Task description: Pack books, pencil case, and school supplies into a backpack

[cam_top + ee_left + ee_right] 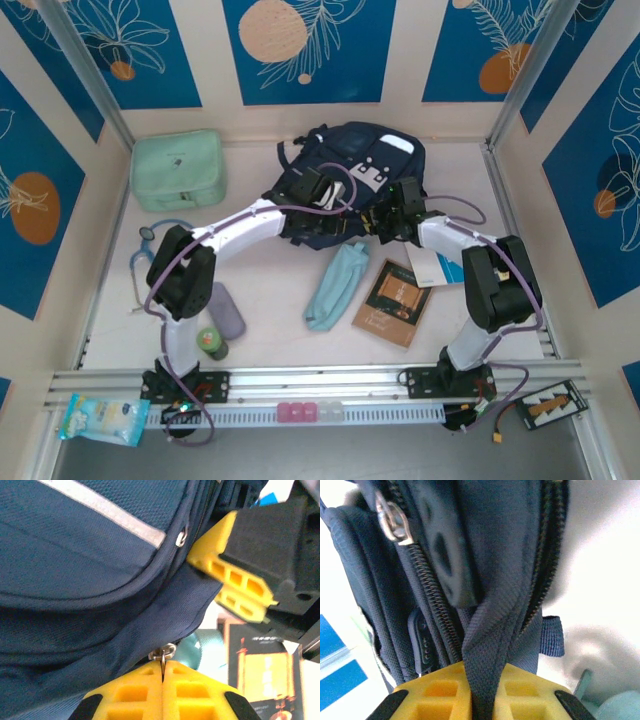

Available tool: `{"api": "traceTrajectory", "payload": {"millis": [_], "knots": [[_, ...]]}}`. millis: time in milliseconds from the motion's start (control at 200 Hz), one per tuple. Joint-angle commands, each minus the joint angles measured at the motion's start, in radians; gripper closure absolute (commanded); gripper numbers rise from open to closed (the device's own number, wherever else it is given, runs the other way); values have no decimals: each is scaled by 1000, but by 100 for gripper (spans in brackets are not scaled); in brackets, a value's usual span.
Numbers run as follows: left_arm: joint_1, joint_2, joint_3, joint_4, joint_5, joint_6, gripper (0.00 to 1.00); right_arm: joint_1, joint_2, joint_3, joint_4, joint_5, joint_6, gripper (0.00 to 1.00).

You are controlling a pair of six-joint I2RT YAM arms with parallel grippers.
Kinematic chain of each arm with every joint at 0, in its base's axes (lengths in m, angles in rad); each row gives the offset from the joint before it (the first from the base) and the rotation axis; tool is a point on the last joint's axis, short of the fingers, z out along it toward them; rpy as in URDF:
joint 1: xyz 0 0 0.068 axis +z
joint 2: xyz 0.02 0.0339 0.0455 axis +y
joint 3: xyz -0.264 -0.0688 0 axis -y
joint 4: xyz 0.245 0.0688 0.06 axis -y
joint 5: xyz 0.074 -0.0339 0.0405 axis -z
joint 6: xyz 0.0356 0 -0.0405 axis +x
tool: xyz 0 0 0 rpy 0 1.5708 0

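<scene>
I should use my left gripper to release the metal zipper pull, letting go of it at the backpack's near corner on the stethoscope's side (304,226).
The navy backpack (365,160) lies at the back middle of the table, and both grippers are at its near edge. My left gripper (162,666) is shut on a metal zipper pull (164,653) of the backpack (75,580). A fold (487,630) of the backpack's navy fabric is pinched in my right gripper (482,675), beside an open zipper track (427,595). The light-blue pencil case (338,285) and the brown book (392,302) lie in front of the backpack. The greyish-purple school supplies case (228,310) lies by the left arm.
A mint-green bag (178,170) stands at the back left, with a stethoscope (148,252) in front of it. A small green bottle (211,342) stands near the left base. A white and blue flat thing (437,266) lies under the right arm.
</scene>
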Motion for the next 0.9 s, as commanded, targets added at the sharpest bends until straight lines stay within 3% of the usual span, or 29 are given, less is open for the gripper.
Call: {"api": "traceTrajectory", "payload": {"millis": [0,210,385,570,895], "knots": [[19,-17,24,-127,-39,98,100,-12,-16,71,4,135,-129,89],[96,-45,-28,-208,-94,170,100,-30,-44,107,-43,208,-226,91],[159,-40,-36,-192,-127,195,100,-59,-15,134,-36,187,-268,92],[199,-24,-10,-176,-112,198,100,-77,91,234,-28,79,-369,92],[154,-119,-118,-138,-1,163,100,-139,278,421,6,-177,-531,91]]}}
